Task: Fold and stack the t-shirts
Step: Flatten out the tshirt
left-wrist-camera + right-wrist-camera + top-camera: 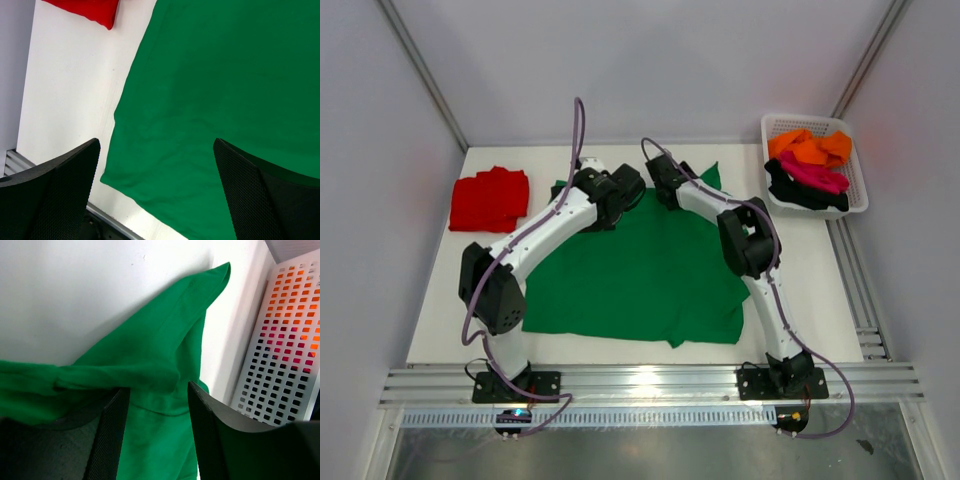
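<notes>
My right gripper is to pinch the end of the fold [169, 382] and draw the cloth smooth before folding, as the green t-shirt's far edge lies bunched and loose beside its sleeve.
A bright green t-shirt [640, 270] lies spread over the middle of the white table. My left gripper [620, 190] hangs over its far left part, and the left wrist view shows that gripper [156, 145] wide open above flat green cloth [225, 75], holding nothing. My right gripper [665, 182] is at the shirt's far edge. Its fingers stand part open [158, 388] on either side of a bunched ridge of the green cloth [150, 340], not pinching it. A folded red t-shirt [490, 198] [90, 9] rests at the back left.
A white mesh basket [858, 170] [285, 340] at the back right holds an orange [810, 148], a magenta [812, 175] and a black t-shirt [800, 192]. Metal rails [650, 385] run along the near edge and right side. Grey walls enclose the table.
</notes>
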Controlling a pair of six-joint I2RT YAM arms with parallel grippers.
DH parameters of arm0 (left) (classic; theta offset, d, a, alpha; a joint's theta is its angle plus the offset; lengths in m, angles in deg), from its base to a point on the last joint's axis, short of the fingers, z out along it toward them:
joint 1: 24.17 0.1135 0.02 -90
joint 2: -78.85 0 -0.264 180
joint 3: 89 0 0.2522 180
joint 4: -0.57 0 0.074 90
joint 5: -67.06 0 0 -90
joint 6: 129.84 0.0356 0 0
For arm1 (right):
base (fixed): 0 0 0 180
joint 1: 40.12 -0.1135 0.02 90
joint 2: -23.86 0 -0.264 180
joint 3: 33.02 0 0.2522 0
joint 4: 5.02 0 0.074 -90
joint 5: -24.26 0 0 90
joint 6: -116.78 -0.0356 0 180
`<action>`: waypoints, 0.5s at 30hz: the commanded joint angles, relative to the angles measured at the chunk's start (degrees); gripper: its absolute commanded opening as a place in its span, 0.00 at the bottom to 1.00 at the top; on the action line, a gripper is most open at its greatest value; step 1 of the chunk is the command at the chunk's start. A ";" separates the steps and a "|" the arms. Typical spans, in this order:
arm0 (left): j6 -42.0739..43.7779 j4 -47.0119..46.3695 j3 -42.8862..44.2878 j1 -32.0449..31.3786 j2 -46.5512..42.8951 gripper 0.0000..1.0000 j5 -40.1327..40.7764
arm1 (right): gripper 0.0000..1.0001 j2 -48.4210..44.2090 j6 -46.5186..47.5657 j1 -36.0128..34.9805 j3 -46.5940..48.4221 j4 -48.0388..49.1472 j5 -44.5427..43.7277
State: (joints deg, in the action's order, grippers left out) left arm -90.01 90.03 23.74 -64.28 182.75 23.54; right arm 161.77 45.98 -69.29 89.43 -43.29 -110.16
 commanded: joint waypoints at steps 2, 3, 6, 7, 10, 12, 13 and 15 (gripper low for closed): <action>-0.63 0.24 -0.37 -0.22 -2.03 0.98 1.51 | 0.54 0.79 0.05 1.22 3.38 0.96 -1.98; -0.72 0.24 -0.37 -0.14 -2.03 0.98 1.42 | 0.54 0.79 0.05 1.22 3.38 1.04 -2.24; -0.89 0.24 -0.28 -0.14 -2.03 0.98 0.98 | 0.54 0.70 -0.30 1.22 3.38 1.40 -2.60; -0.98 0.15 -0.36 -0.22 -1.94 0.98 0.90 | 0.54 0.70 -0.30 1.22 3.46 1.48 -2.60; -1.24 0.50 -0.37 -0.14 -1.94 0.97 0.63 | 0.54 1.22 0.13 1.22 3.82 1.49 -2.60; -1.51 0.59 -0.54 -0.14 -2.12 0.97 0.63 | 0.53 1.49 0.05 1.31 3.73 1.49 -2.33; -1.59 0.50 -0.63 -0.14 -2.12 0.98 0.63 | 0.52 1.58 -0.13 1.22 3.64 1.40 -1.90; -1.77 0.67 -0.80 -0.14 -2.47 0.97 0.46 | 0.43 1.84 -0.04 1.22 3.82 0.70 -1.46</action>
State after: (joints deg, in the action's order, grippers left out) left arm -90.43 90.10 23.37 -64.28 182.73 23.50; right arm 162.82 46.09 -67.89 90.89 -42.98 -111.28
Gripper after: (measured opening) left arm 0.976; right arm 0.474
